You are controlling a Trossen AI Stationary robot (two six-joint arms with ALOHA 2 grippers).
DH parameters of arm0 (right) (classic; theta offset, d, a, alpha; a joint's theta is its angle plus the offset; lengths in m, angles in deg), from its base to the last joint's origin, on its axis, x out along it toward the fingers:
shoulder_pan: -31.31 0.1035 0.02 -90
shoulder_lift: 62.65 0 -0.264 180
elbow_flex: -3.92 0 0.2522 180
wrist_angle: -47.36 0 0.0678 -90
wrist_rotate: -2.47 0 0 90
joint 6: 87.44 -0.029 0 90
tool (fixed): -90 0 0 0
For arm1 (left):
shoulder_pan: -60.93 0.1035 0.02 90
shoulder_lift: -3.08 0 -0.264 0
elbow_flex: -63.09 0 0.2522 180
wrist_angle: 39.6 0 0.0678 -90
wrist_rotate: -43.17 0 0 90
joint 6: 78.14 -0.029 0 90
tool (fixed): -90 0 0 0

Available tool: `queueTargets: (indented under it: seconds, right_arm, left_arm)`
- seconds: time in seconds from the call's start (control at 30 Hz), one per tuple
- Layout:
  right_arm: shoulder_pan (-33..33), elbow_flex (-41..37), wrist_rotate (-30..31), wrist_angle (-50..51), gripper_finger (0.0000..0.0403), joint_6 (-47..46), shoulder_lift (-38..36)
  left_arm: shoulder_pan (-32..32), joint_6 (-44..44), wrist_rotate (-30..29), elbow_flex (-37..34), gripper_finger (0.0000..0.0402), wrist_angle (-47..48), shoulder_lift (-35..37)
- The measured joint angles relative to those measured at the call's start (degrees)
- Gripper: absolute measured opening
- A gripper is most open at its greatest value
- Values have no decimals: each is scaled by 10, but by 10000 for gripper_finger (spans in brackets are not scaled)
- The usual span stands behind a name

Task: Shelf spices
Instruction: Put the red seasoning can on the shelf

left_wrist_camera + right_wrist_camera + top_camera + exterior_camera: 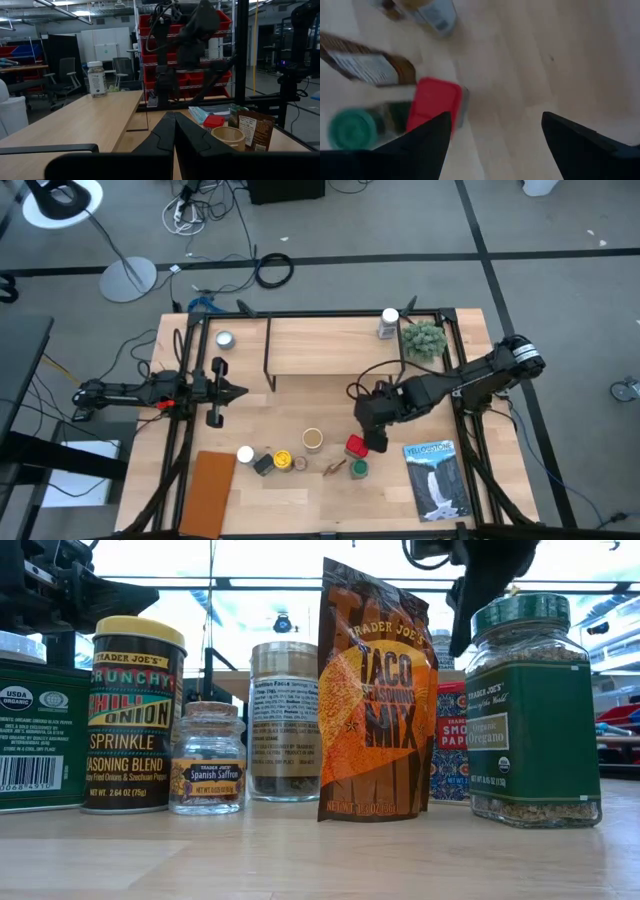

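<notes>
The fingers of my right gripper should next close on the long sides of the red-topped tin (pixel 357 448) (pixel 437 104), just below its red lid.
The spices stand in a loose row near the table's front: a white-topped jar (pixel 245 453), a yellow-topped one (pixel 283 459), a tan-topped one (pixel 313 440), the brown packet (pixel 335 467), a green-topped jar (pixel 359 469) and a red-topped tin (pixel 353 446). One more jar (pixel 388 323) stands on the far right end of the shelf (pixel 330 345). My right gripper (pixel 495 117) hangs open and slanting down just above the table, beside the red-topped tin (pixel 432 102), touching nothing. My left gripper (pixel 240 391) waits shut at the table's left, pointing level.
A blue-and-white book (pixel 437 478) lies at the front right, a flat brown board (pixel 209 490) at the front left. A small green plant (pixel 424 340) stands by the shelf's right end, a round silver tin (pixel 224 339) at the far left.
</notes>
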Motion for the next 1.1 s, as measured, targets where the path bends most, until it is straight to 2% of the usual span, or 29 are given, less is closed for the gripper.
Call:
queueTargets:
  seconds: [0.37,0.57,0.83,1.1]
  right_arm:
    - [42,0,-1,-27,308,-47,50]
    - [52,0,-30,-42,308,-58,86]
    - [62,0,-33,-90,308,-69,94]
    - [50,0,-11,-68,308,-66,94]
  left_arm:
    - [0,0,0,0,12,0,0]
    - [0,0,0,0,12,0,0]
    - [0,0,0,0,12,0,0]
    - [0,0,0,0,12,0,0]
